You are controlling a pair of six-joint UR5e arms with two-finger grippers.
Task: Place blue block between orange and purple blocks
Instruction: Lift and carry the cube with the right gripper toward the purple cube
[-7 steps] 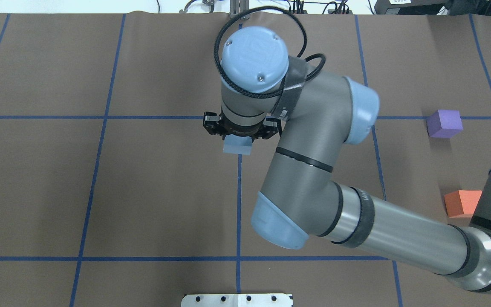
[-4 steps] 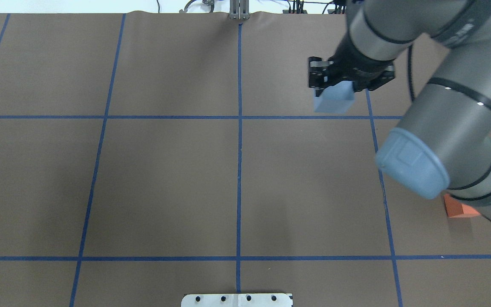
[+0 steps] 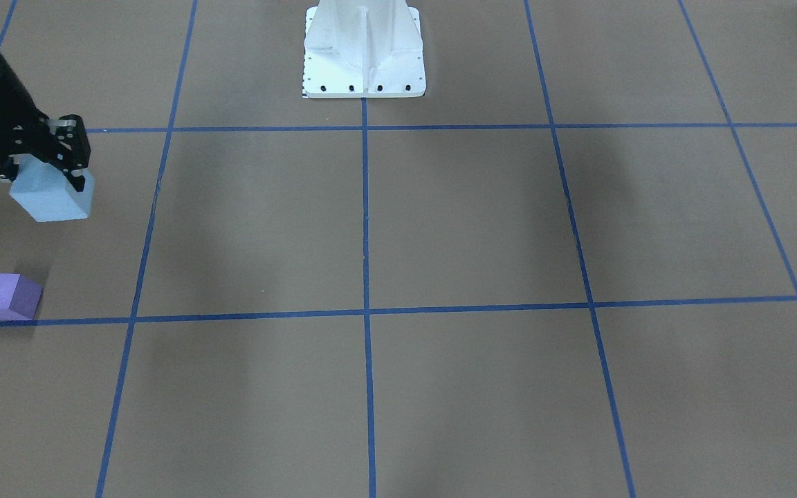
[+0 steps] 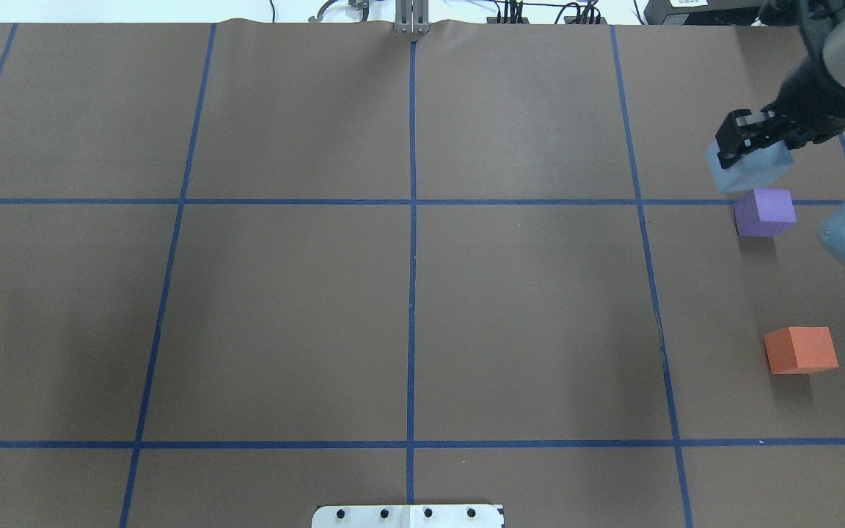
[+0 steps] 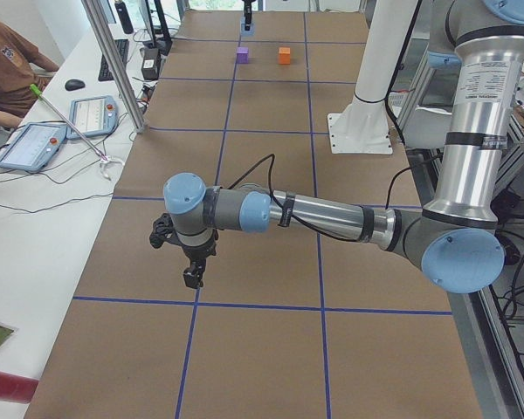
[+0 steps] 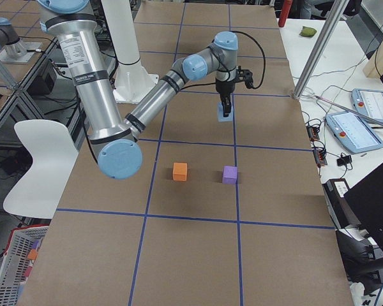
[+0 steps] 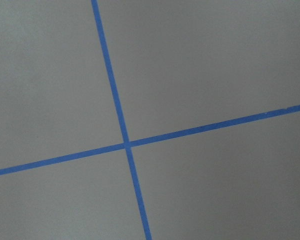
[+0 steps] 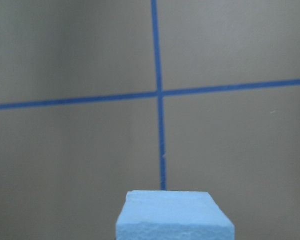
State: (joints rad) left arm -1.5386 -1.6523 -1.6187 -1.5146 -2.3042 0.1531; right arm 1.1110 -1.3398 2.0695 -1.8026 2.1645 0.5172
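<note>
The robot's right gripper should set the blue block down on the bare table just robot-side of the purple block (image 3: 25,241).
My right gripper (image 4: 751,149) is shut on the light blue block (image 4: 752,173) and holds it above the table at the far right, just beyond the purple block (image 4: 763,213). The orange block (image 4: 800,350) lies nearer the robot, with a bare gap between it and the purple one. In the front view the gripper (image 3: 44,169) carries the blue block (image 3: 52,197) above the purple block (image 3: 5,296). The right wrist view shows the blue block's end (image 8: 175,215). My left gripper (image 5: 192,272) hangs over the table's other end; I cannot tell if it is open.
Blue tape lines grid the brown table. The white robot base plate (image 4: 408,515) sits at the near middle edge. A side desk with tablets (image 5: 92,113) and a seated person (image 5: 9,70) runs along the far table side. Cables lie at the far edge.
The right arm has swung from the table's middle to the far right, carrying the blue block, which now hangs just beyond the purple block.
</note>
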